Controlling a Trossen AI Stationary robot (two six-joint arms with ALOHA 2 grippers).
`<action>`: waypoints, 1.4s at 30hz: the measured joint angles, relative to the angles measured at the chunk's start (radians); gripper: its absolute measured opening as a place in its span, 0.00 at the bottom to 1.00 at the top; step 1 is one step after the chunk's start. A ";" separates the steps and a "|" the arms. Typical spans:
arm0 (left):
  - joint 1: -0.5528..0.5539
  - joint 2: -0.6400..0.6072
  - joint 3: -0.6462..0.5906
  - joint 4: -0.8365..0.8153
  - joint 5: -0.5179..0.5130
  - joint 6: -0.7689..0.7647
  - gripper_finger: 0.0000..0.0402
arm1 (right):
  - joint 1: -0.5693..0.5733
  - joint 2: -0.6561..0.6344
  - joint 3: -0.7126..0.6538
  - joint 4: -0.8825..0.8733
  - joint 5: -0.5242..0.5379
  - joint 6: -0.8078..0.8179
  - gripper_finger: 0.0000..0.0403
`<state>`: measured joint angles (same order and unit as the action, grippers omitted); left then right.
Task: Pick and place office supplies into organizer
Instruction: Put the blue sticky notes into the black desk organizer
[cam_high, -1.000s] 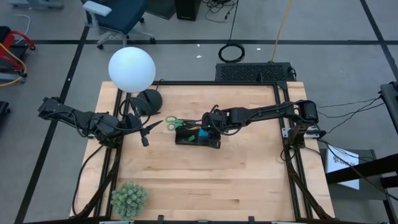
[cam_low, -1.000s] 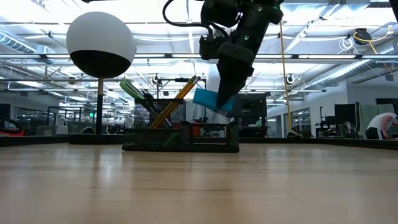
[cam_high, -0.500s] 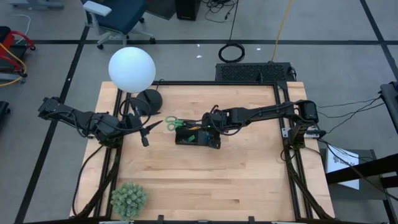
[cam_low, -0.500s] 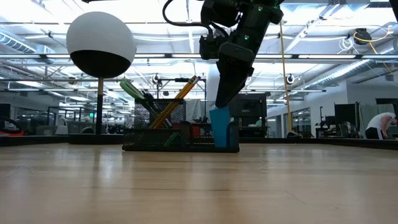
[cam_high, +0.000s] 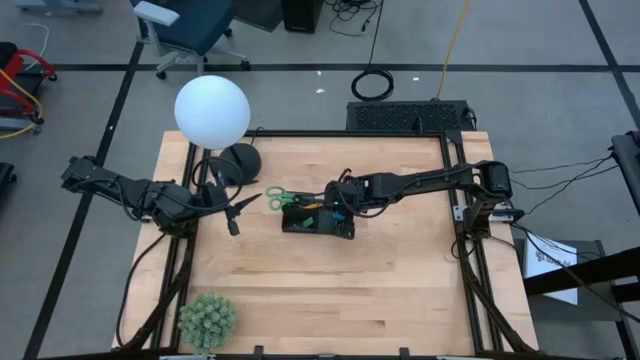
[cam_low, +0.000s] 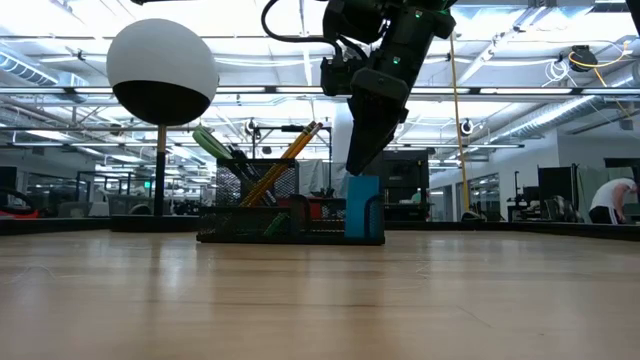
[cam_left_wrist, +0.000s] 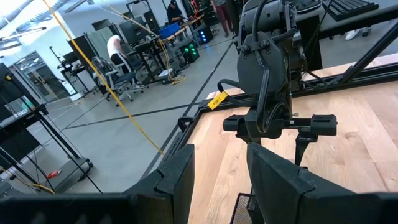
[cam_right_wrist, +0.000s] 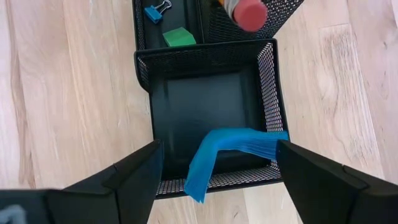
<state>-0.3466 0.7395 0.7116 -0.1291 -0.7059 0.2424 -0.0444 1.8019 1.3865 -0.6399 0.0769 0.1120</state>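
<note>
My right gripper will pinch that end (cam_right_wrist: 204, 163) of the blue pad, which stands bent over the organizer's rim, and turn the pad into the organizer's compartment.
The black mesh organizer (cam_high: 318, 218) stands mid-table. Green-handled scissors (cam_low: 210, 143) and orange pencils (cam_low: 290, 150) stick up out of its taller section. A small green piece (cam_right_wrist: 179, 37) lies in a low compartment. The blue pad (cam_right_wrist: 230, 155) sits in the square end compartment, bent, one corner over the mesh rim. In the low view the pad (cam_low: 361, 207) stands on edge. My right gripper (cam_right_wrist: 219, 149) hangs open just above the pad, a finger on either side. My left gripper (cam_left_wrist: 217, 186) waits open at the table's left (cam_high: 238, 207).
A white globe lamp (cam_high: 211, 110) with a round black base (cam_high: 240, 160) stands at the far left. A spiky green plant ball (cam_high: 207, 320) sits at the near left corner. A blue binder clip (cam_right_wrist: 152, 12) lies in the organizer. Bare wood stretches along the near side (cam_high: 350, 290).
My right gripper has let go of the blue pad. The pad, held tilted above the organizer a second ago, has dropped into the end compartment and settled on edge. The arm itself has kept still.
</note>
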 joint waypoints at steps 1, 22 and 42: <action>0.000 0.000 0.000 0.000 0.000 0.000 0.38 | 0.000 0.000 0.000 0.001 0.000 0.000 0.74; 0.000 0.000 0.000 -0.001 0.000 0.000 0.38 | 0.053 0.000 0.000 -0.034 -0.048 0.104 0.67; 0.000 0.000 0.000 -0.001 0.000 -0.001 0.38 | 0.040 0.000 -0.073 0.077 -0.006 0.138 0.29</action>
<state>-0.3466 0.7394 0.7116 -0.1303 -0.7059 0.2413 -0.0044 1.8019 1.3132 -0.5629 0.0713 0.2501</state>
